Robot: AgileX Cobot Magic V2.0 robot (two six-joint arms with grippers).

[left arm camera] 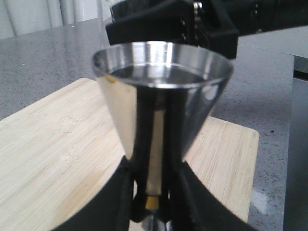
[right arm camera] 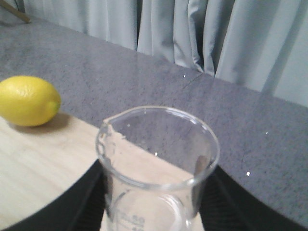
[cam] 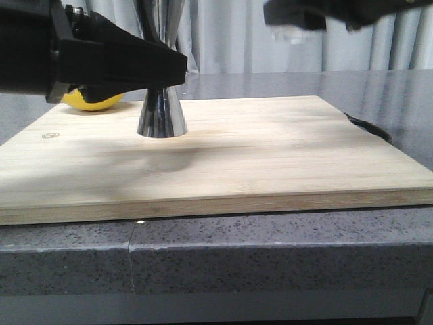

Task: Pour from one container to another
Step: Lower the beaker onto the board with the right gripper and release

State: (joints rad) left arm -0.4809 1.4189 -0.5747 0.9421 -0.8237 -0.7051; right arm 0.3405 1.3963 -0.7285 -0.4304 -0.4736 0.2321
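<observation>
My right gripper will let go of the glass beaker on the board's far half (cam: 270, 122), in the spot between the jigger and the cable.
The steel jigger (cam: 162, 115) is held upright above the wooden board (cam: 270, 156), left of centre. My left gripper (cam: 162, 68) is shut on its narrow waist, and in the left wrist view the black fingers (left arm camera: 134, 192) clasp the jigger (left arm camera: 161, 96) at the gold band. The clear glass beaker (right arm camera: 156, 163) is upright and looks empty, held between the fingers of my right gripper (right arm camera: 156, 202), its spout pointing toward the lemon. In the front view the right gripper (cam: 304, 20) hangs high at the upper right, blurred, and the beaker cannot be made out there.
A yellow lemon (cam: 91, 100) lies on the board's far left corner behind the left gripper, also in the right wrist view as the lemon (right arm camera: 29, 100). The board rests on a grey speckled counter (cam: 270, 257). A dark cable (cam: 369, 127) lies off the board's right edge.
</observation>
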